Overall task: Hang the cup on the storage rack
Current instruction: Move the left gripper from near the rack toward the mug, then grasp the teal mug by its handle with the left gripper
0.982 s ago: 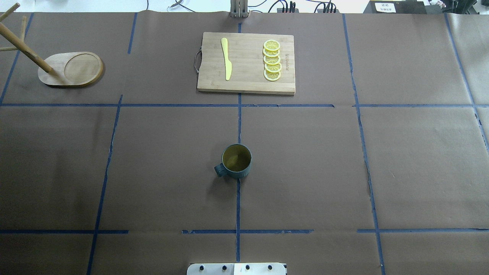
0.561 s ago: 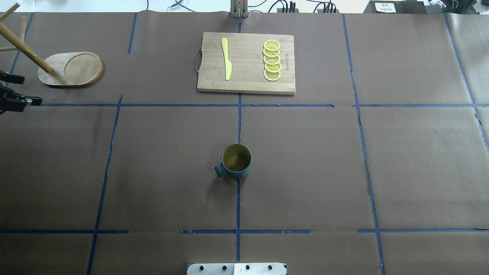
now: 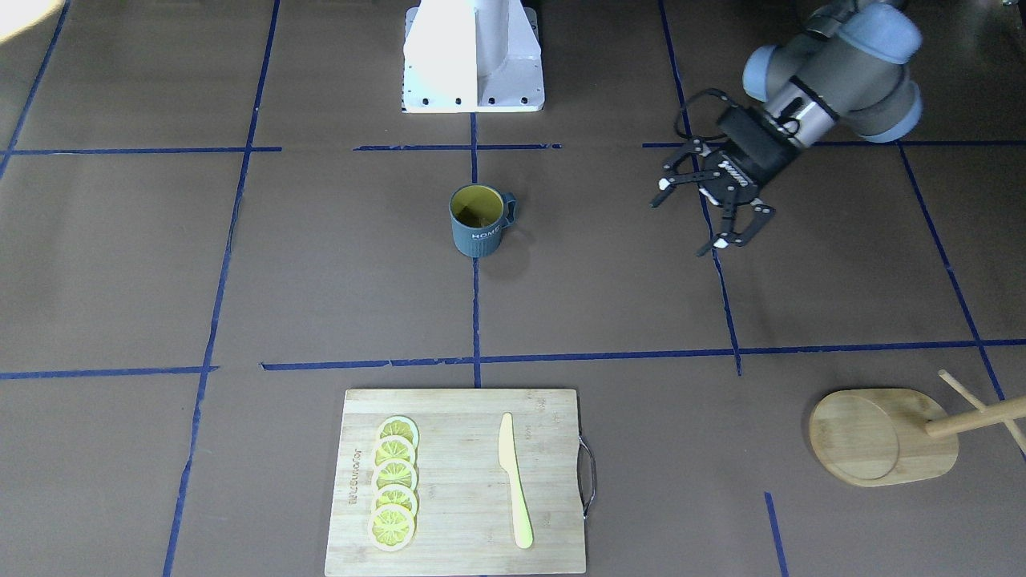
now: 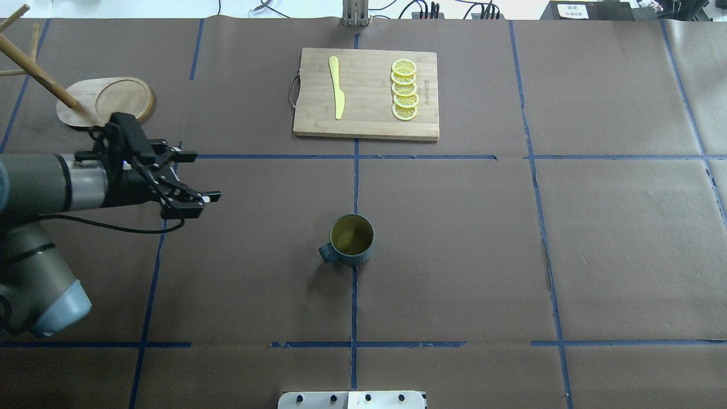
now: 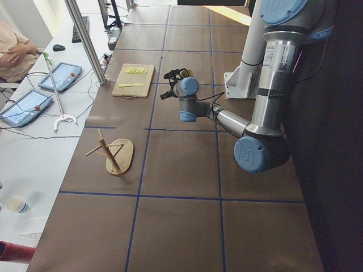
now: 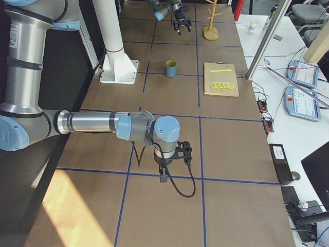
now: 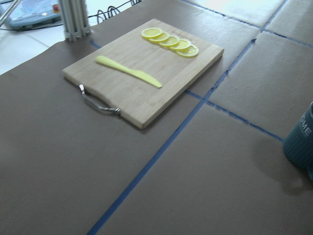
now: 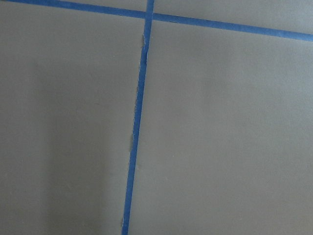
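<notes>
The handle (image 3: 510, 210) (image 7: 310, 173) of the blue cup is the next place my left gripper needs to go to and close on.
The cup (image 4: 352, 240) stands upright at the table's middle, yellow inside, handle toward my left side; it also shows in the front view (image 3: 478, 220) and at the right edge of the left wrist view (image 7: 303, 142). The storage rack (image 4: 108, 101) stands at the far left, with its oval base in the front view (image 3: 874, 437). My left gripper (image 4: 201, 175) is open and empty above the table, well left of the cup and near the rack; it also shows in the front view (image 3: 689, 218). My right gripper (image 6: 172, 157) shows only in the right side view, open and empty.
A bamboo cutting board (image 4: 366, 94) with a metal handle lies at the far middle, holding a yellow knife (image 4: 337, 86) and several lemon slices (image 4: 404, 90). Blue tape lines cross the brown paper. The right wrist view shows only paper and tape.
My left arm has come in from the left edge and moved right toward the cup, gripper open. The cup and rack have not moved.
</notes>
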You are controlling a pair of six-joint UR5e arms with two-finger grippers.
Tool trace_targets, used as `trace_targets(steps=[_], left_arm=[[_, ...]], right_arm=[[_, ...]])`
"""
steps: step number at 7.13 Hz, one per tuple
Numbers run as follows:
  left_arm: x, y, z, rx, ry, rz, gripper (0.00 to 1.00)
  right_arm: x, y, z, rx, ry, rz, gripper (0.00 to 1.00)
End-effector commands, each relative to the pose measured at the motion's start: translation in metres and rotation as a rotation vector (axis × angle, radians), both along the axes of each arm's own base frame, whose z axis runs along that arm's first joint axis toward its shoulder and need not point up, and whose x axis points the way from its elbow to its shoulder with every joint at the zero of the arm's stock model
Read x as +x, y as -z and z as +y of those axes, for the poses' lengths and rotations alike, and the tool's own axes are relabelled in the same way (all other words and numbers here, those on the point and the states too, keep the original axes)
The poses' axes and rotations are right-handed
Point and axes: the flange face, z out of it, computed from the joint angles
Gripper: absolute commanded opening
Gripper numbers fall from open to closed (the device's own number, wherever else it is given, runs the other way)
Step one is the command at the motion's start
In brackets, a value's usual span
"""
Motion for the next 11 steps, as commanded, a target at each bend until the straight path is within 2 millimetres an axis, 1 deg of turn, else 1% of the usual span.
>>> trace_targets(steps=[1,2,3,4,5,6,7,9,10,11], left_arm=[[0.081,0.043,0.049,0.013,0.054,0.068,1.00],[0.106,0.043,0.076,-0.022,0.043,0.084,1.00],[0.134,0.052,0.108,-0.016,0.083,0.098,1.00],[0.163,0.045,0.137,-0.020,0.070,0.076,0.99],[0.193,0.047,0.135,-0.020,0.070,0.064,0.99],[0.205,0.045,0.133,-0.018,0.069,0.052,0.99],[0.201,0.046,0.126,-0.015,0.079,0.059,0.98],[0.189,0.048,0.104,-0.010,0.116,0.081,0.97],[0.199,0.028,0.101,-0.016,0.119,0.047,0.97],[0.203,0.021,0.101,-0.017,0.116,0.065,0.97]], right_arm=[[-0.002,0.001,0.000,-0.005,-0.007,-0.016,1.00],[-0.002,0.000,0.001,-0.008,-0.007,-0.020,1.00],[-0.002,0.001,0.007,-0.004,-0.005,-0.020,1.00],[-0.002,0.000,0.008,-0.006,-0.004,-0.020,1.00],[-0.002,0.000,0.008,-0.006,-0.003,-0.018,1.00],[-0.002,0.000,0.008,-0.007,-0.004,-0.018,1.00],[-0.002,0.001,0.008,-0.005,-0.005,-0.018,1.00],[-0.002,0.002,0.007,-0.001,-0.003,-0.018,1.00],[-0.001,0.002,0.007,-0.001,-0.004,-0.018,1.00],[-0.001,0.001,0.008,0.000,-0.002,-0.017,1.00]])
